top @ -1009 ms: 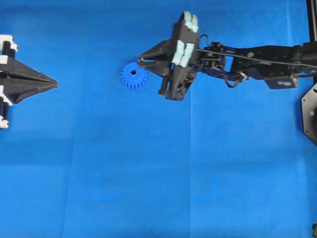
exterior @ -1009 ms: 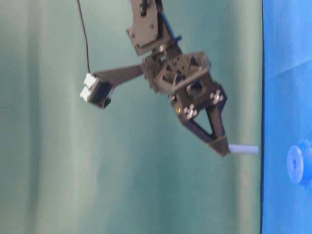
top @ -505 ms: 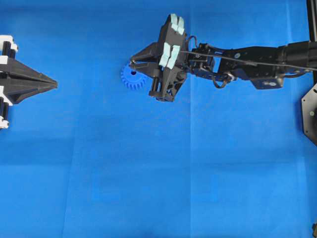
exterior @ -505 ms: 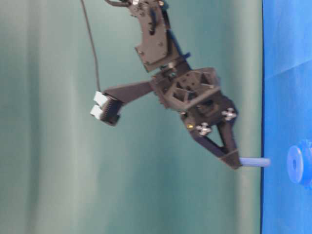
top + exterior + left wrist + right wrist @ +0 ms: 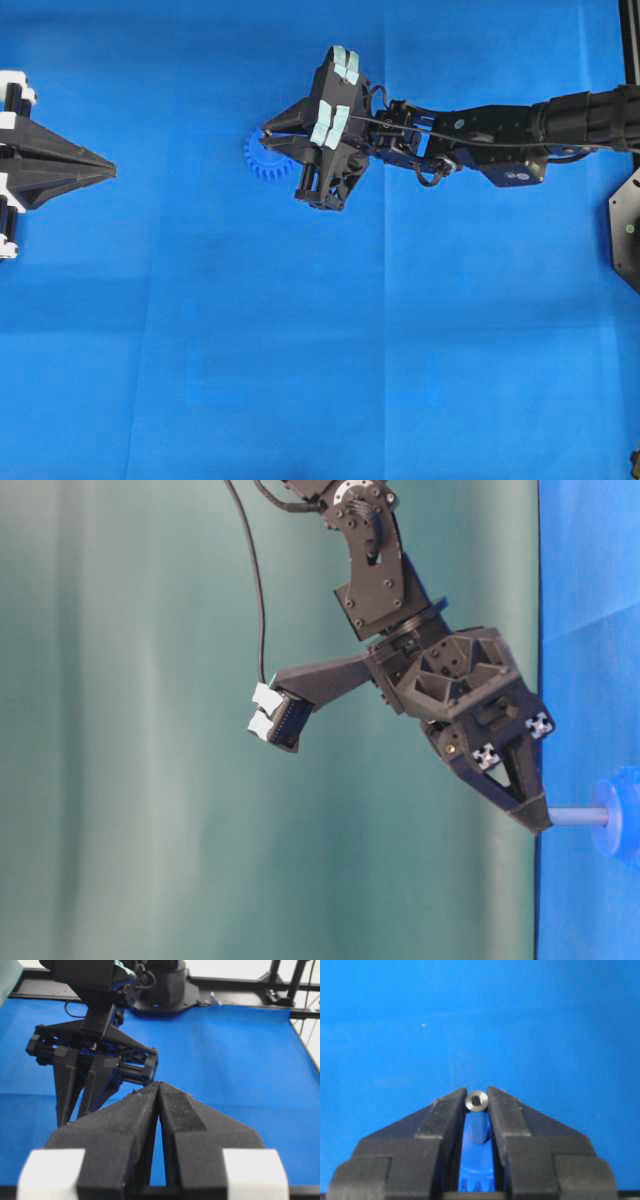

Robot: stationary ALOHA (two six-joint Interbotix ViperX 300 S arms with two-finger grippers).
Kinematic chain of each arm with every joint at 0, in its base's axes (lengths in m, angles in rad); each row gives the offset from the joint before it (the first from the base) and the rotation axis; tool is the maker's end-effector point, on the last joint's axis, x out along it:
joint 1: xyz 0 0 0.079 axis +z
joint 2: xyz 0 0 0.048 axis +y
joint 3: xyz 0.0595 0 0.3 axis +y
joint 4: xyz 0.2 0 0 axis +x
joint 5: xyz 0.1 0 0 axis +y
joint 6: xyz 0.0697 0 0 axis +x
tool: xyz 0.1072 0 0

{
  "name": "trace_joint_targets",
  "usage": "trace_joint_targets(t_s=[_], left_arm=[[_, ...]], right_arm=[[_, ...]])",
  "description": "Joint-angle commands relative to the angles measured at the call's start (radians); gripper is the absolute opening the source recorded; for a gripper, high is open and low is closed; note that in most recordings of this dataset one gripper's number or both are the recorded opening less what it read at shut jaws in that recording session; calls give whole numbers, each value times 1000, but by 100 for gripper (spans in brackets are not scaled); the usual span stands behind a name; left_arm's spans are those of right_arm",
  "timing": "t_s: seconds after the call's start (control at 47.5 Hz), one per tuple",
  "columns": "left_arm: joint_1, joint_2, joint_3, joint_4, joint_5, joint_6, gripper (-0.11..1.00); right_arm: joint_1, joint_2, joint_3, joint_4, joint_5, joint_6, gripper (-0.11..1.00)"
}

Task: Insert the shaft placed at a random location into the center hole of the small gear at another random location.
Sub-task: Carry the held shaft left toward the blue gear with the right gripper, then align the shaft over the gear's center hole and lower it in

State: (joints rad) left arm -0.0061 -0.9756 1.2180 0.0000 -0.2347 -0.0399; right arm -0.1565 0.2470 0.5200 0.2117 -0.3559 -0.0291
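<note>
The robot's right gripper needs to release the shaft, now held over the small gear, standing upright in the center hole of the blue toothed small gear [image 5: 268, 145] [image 5: 478, 1141].
My right gripper [image 5: 268, 130] is shut on the shaft [image 5: 476, 1100], a silvery pin pinched at its top end between the fingertips. It hangs right over the small gear [image 5: 260, 163], a blue toothed wheel whose right half the gripper covers. In the table-level view the shaft [image 5: 578, 817] runs from the gripper [image 5: 538, 823] to the gear's hub [image 5: 618, 820], its far end meeting the hub. The center hole is hidden behind shaft and gripper. Gear teeth [image 5: 479, 1186] show between the jaws, below the shaft. My left gripper [image 5: 110, 172] rests shut and empty at the far left.
A blue sheet [image 5: 300, 340] covers the whole table. The right arm [image 5: 500, 125] stretches in from the right edge. A black mount [image 5: 628, 225] sits at the right border. The left wrist view shows the right gripper's body [image 5: 95, 1067] just beyond the shut left gripper [image 5: 158, 1085].
The right gripper has moved left and lowered toward the sheet with the shaft. The shaft's end went from short of the gear to meeting its hub. The left arm has not moved.
</note>
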Motion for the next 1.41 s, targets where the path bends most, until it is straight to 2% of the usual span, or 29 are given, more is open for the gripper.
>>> trace_joint_targets(t_s=[0.0, 0.273, 0.652, 1.03, 1.388], left_arm=[[0, 3, -9, 2, -5, -2, 0], [-2, 3, -9, 2, -2, -2, 0], [0, 2, -9, 2, 2, -2, 0], [-2, 3, -9, 3, 2, 0, 0], [-2, 3, -9, 2, 2, 0, 0]], right_arm=[[2, -11, -11, 5, -14, 0, 3], [2, -17, -11, 5, -15, 0, 3], [2, -146, -11, -15, 2, -44, 3], [8, -87, -18, -2, 3, -43, 3], [9, 2, -26, 32, -29, -41, 3]])
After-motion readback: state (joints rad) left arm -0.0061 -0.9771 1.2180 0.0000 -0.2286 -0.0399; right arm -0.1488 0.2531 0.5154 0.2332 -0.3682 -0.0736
